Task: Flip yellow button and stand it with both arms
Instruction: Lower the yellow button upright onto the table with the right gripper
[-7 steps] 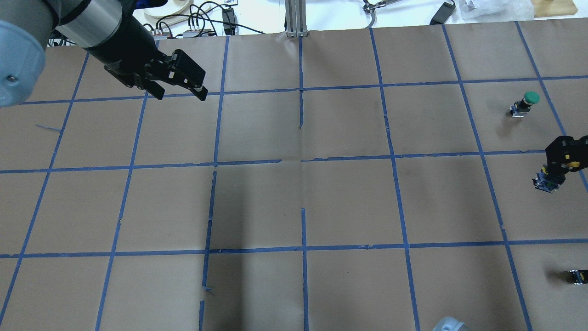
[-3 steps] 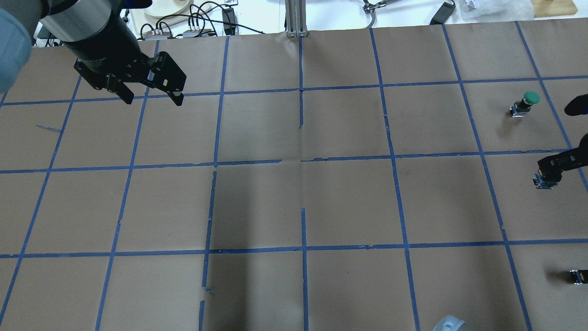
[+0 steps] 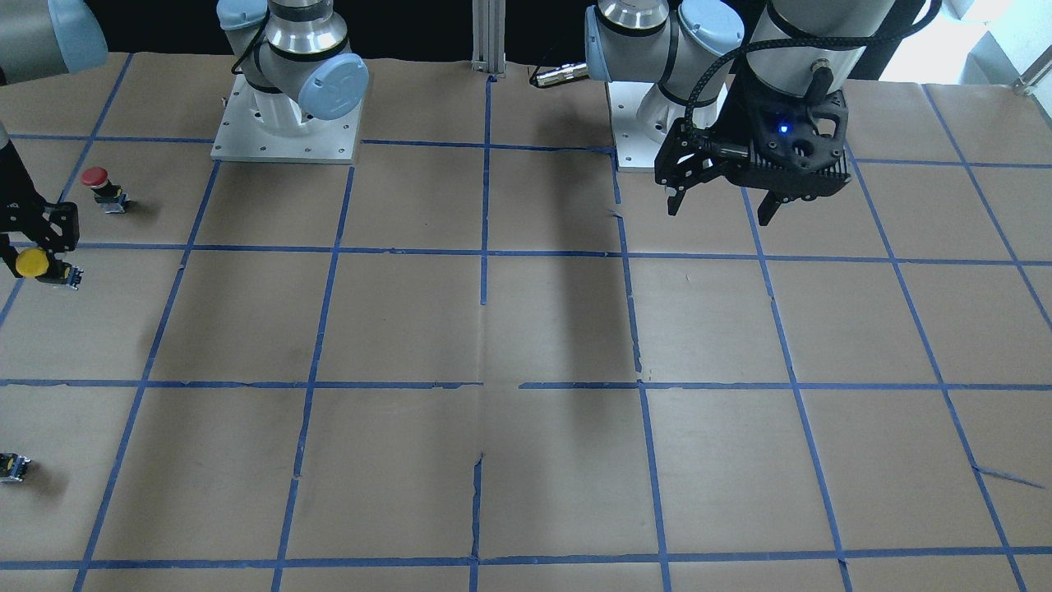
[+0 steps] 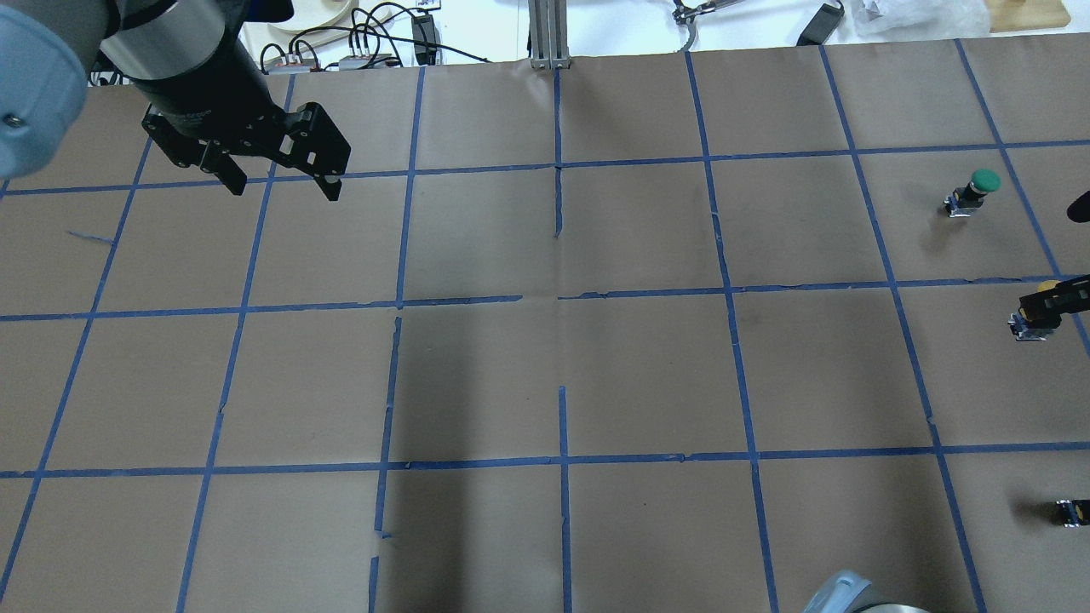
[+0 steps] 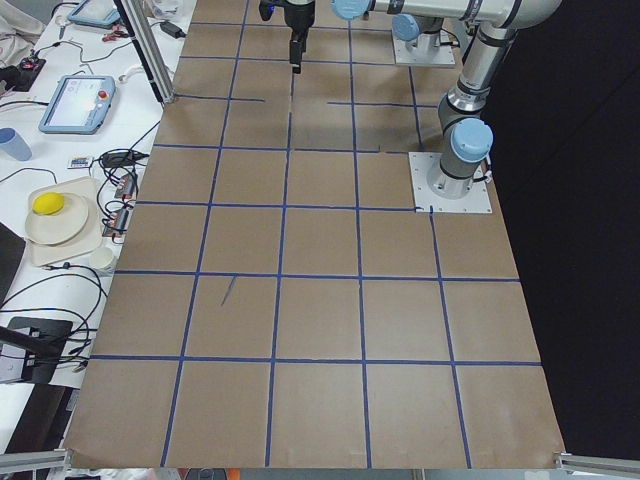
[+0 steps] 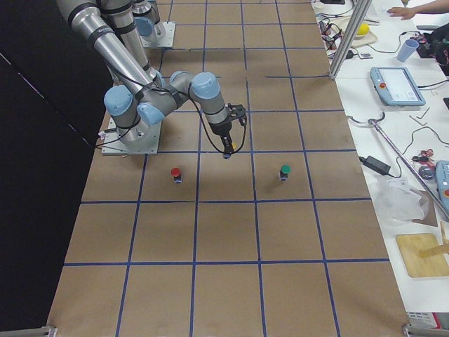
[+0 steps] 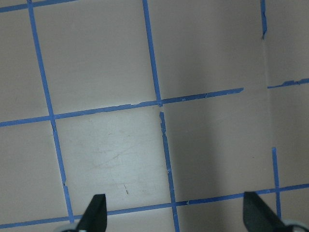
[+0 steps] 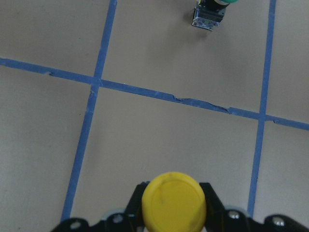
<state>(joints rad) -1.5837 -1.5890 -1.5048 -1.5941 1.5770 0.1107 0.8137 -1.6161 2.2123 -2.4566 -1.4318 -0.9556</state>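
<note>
I should use my right gripper to set the yellow button down in the middle of the tape square (image 3: 84, 321) (image 8: 167, 175) between the red-capped and green-capped buttons.
The yellow button (image 8: 175, 200) sits between my right gripper's fingers, its round cap facing the wrist camera. It shows at the table's right edge in the overhead view (image 4: 1029, 326) and at the left edge in the front view (image 3: 33, 261). My right gripper (image 4: 1052, 301) is shut on its body and holds it above the paper, clear of it. My left gripper (image 4: 285, 187) is open and empty, high over the far left of the table. It also shows in the front view (image 3: 720, 210), far from the button.
A green-capped button (image 4: 979, 189) stands just beyond the right gripper. A red-capped button (image 3: 100, 185) stands on the robot's side of it. The red-capped button's base (image 4: 1071, 511) shows at the right edge of the overhead view. Brown paper with a blue tape grid (image 4: 562, 298) covers the table.
My left gripper has drawn back to the left and turned. My right gripper has turned with the yellow button and shifted slightly right, so less of it shows in the overhead view.
</note>
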